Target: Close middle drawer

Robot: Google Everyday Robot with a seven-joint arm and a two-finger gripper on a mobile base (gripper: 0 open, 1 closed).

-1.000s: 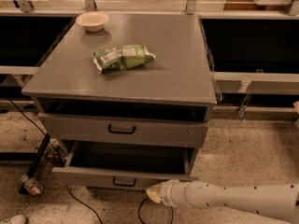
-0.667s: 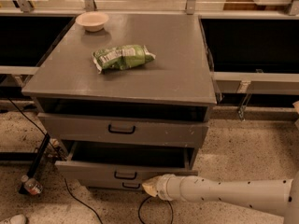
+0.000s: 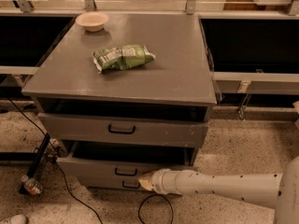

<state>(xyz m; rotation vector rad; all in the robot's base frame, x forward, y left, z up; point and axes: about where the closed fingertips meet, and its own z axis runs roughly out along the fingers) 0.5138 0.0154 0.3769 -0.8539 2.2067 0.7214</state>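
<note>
I need to let go of the middle drawer with my gripper once it sits shut in the grey cabinet (image 3: 128,160), just below the taller drawer.
The middle drawer (image 3: 93,166) is a grey box with a low front and a small black bar handle (image 3: 126,172). It stands partly pulled out of the grey cabinet (image 3: 140,85), with its dark inside showing. My gripper (image 3: 145,183), at the end of the white arm (image 3: 215,188) that reaches in from the right, is at the lower right part of the drawer's front, just right of the handle. It appears to touch the front.
A taller drawer (image 3: 154,132) above sits slightly out. A narrow drawer front (image 3: 105,183) lies below. A green snack bag (image 3: 122,57) and a bowl (image 3: 92,21) rest on top. A bottle (image 3: 32,186), a black cable (image 3: 154,208) and a black stand leg (image 3: 38,160) are on the floor.
My gripper has moved left and forward against the middle drawer's front. The drawer has slid some way back into the cabinet.
</note>
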